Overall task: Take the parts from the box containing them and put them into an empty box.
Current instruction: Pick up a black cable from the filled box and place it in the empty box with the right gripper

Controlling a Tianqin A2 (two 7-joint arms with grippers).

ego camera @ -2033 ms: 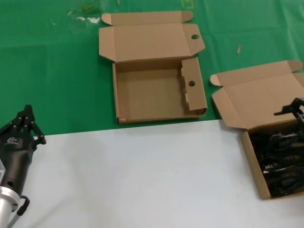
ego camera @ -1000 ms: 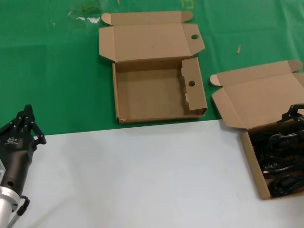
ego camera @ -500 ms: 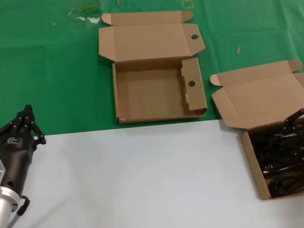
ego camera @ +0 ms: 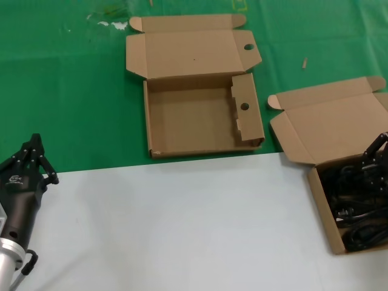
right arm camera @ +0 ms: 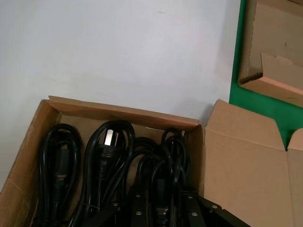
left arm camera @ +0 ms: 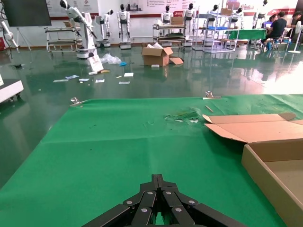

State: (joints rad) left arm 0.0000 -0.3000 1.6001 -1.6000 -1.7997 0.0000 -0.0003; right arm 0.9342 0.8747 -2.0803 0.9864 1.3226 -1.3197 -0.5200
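Observation:
Next, my right gripper releases the cable bundle on the empty box's bottom (ego camera: 187,108), halfway along and nearer to the box's open lid.
The parts, black coiled power cables (ego camera: 354,200), lie in the plain-lidded cardboard box (ego camera: 320,197) at the right edge. My right gripper (ego camera: 377,154) is down inside that box, among the cables. In the right wrist view its fingers (right arm camera: 138,208) are closed on one cable bundle (right arm camera: 163,187), with more cables (right arm camera: 106,151) beside it. The empty box with round holes (ego camera: 194,118) stands open at the back centre on the green cloth. My left gripper (ego camera: 33,145) is shut and parked at the near left.
The plain box's open lid (ego camera: 333,124) lies flat behind the cables, towards the empty box. The front half of the table is white (ego camera: 182,224), the back half green cloth (ego camera: 66,103). The left wrist view shows the empty box's edge (left arm camera: 274,156).
My right gripper has moved down and to the right into the cable box over the last two seconds. The left arm and both boxes have not moved.

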